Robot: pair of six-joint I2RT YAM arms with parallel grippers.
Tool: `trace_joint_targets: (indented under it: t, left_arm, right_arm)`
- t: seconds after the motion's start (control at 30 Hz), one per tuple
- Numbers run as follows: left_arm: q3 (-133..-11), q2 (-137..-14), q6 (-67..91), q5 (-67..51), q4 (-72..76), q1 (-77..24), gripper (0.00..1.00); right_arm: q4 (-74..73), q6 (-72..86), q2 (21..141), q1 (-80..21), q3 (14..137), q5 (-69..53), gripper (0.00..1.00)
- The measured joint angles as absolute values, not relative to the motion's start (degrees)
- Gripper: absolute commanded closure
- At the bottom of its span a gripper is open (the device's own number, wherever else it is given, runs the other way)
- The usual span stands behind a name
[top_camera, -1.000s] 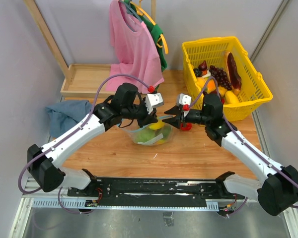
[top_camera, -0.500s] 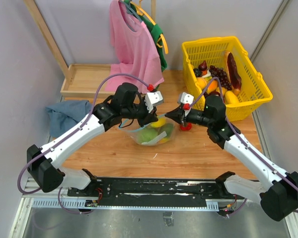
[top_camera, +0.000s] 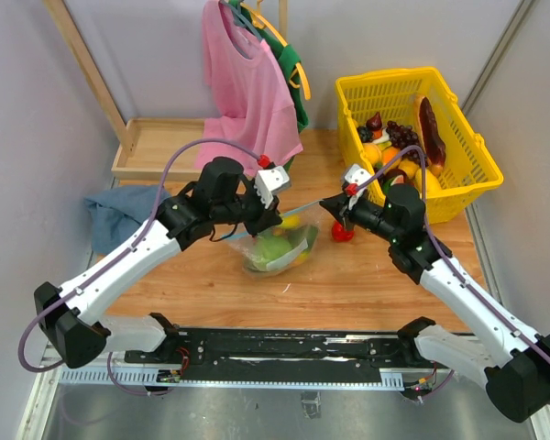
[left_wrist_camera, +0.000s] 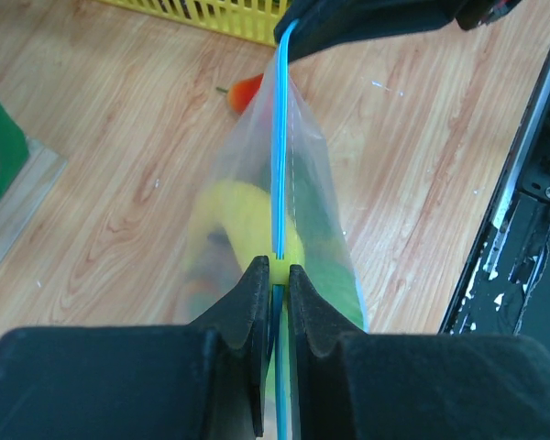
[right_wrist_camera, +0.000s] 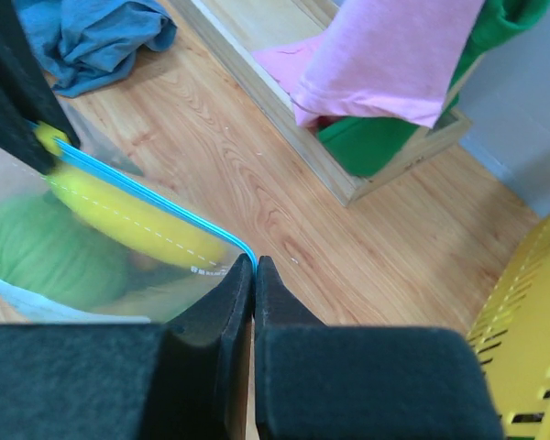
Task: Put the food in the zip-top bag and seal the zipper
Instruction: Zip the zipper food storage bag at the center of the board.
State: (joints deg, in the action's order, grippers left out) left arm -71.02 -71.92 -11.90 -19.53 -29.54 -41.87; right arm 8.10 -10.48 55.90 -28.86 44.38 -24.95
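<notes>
My left gripper needs to release the zip-top bag and leave it lying on the table (top_camera: 258, 232) between the blue cloth and the red food.
The clear zip-top bag (top_camera: 298, 246) hangs between my two grippers over the wooden table, with green food (top_camera: 273, 249) and yellow food (right_wrist_camera: 128, 220) inside it. Its teal-blue zipper (left_wrist_camera: 279, 156) is pulled into a straight line. My left gripper (left_wrist_camera: 277, 275) is shut on the yellow slider, partway along the zipper, toward the bag's left in the top view (top_camera: 275, 218). My right gripper (right_wrist_camera: 254, 263) is shut on the zipper's corner (top_camera: 326, 205). A red food (top_camera: 342, 232) lies on the table under the right gripper.
A yellow mesh basket (top_camera: 458, 174) holding more food stands at the back right. A pink shirt (top_camera: 247, 82) hangs over a shallow wooden tray (top_camera: 156, 147) at the back. A blue cloth (top_camera: 119, 211) lies at the left edge.
My right gripper has shut on the bag's zipper corner. The two grippers have drawn apart, the left one shifting leftward, and the zipper is now stretched taut.
</notes>
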Motion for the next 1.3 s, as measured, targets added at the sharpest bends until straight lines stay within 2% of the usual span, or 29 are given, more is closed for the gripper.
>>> trace_joint_targets:
  t: [0.27, 0.4, 0.53, 0.63, 1.07, 1.2, 1.3]
  left_arm:
    - [-69.58, -69.08, -11.64, -18.04, -31.94, -41.85, 1.00]
    - [-69.45, -69.06, -12.43, -18.39, -33.69, -41.82, 1.00]
    - [-69.47, -69.71, -13.37, -19.79, -34.94, -41.80, 1.00]
    - [-69.73, -71.00, -14.00, -21.17, -35.14, -41.80, 1.00]
    - [-70.39, -72.07, -15.86, -25.93, -34.28, -41.82, 1.00]
    - [-70.39, -72.07, -16.08, -26.28, -34.20, -41.82, 1.00]
    - [-70.39, -72.07, -16.08, -26.48, -34.13, -41.82, 1.00]
  right_arm:
    - [7.55, -9.65, 55.59, -27.90, 44.38, -27.05, 0.98]
    - [6.31, -11.70, 55.66, -26.68, 44.66, -33.34, 0.69]
    - [4.29, -14.13, 56.49, -26.50, 46.87, -40.75, 0.55]
    - [3.95, -16.08, 56.97, -26.70, 48.71, -45.45, 0.53]
    - [0.27, -20.05, 66.04, -29.15, 52.53, -55.94, 0.57]
    - [-1.52, -21.04, 67.22, -29.67, 52.77, -57.10, 0.72]
    - [-2.11, -21.45, 67.46, -29.69, 52.77, -56.58, 0.92]
